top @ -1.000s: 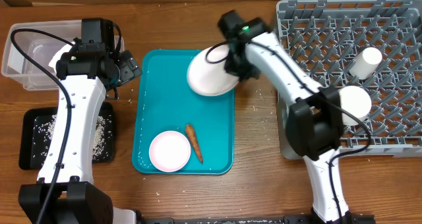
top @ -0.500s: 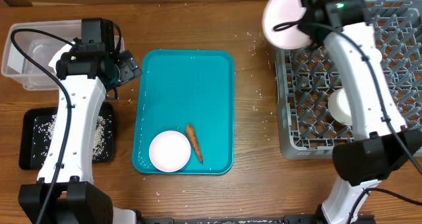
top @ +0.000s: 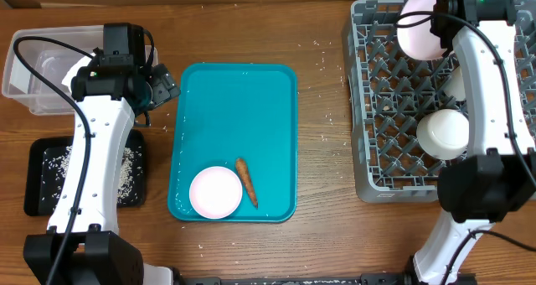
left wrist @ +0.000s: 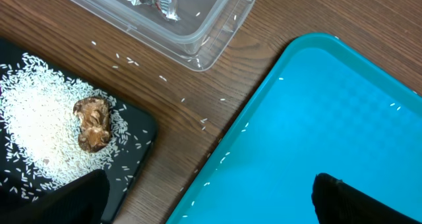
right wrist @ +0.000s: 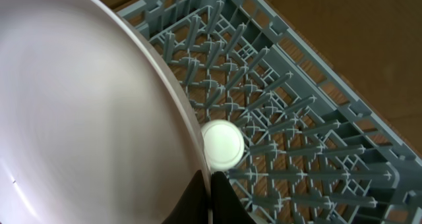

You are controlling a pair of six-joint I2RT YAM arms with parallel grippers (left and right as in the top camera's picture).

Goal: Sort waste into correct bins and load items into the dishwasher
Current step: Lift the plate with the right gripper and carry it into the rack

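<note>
Next, I release the large white plate from my right gripper among the grey dishwasher rack's wires beside the white cup (top: 420, 67). The plate is now held over the rack's back.
My right gripper (top: 442, 21) is shut on the rim of a large white plate (top: 417, 27) and holds it over the back of the grey dishwasher rack (top: 377, 142). In the right wrist view the plate (right wrist: 86, 112) fills the left side, pinched at its edge by the fingers (right wrist: 210, 197). A white cup (right wrist: 222, 145) stands in the rack below. A white bowl (top: 444, 132) sits in the rack. My left gripper (left wrist: 211, 197) is open and empty over the left edge of the teal tray (top: 234, 84). A small pink plate (top: 215, 192) and a carrot (top: 246, 181) lie on the tray.
A clear plastic bin (top: 33, 71) with wrappers stands at the back left. A black tray (top: 42, 184) holds rice and a brown food scrap (left wrist: 93, 122). Loose rice grains lie on the wooden table (top: 322, 151).
My right arm has carried the large plate from the tray up and to the right, and it is now over the rack. The left arm has not moved.
</note>
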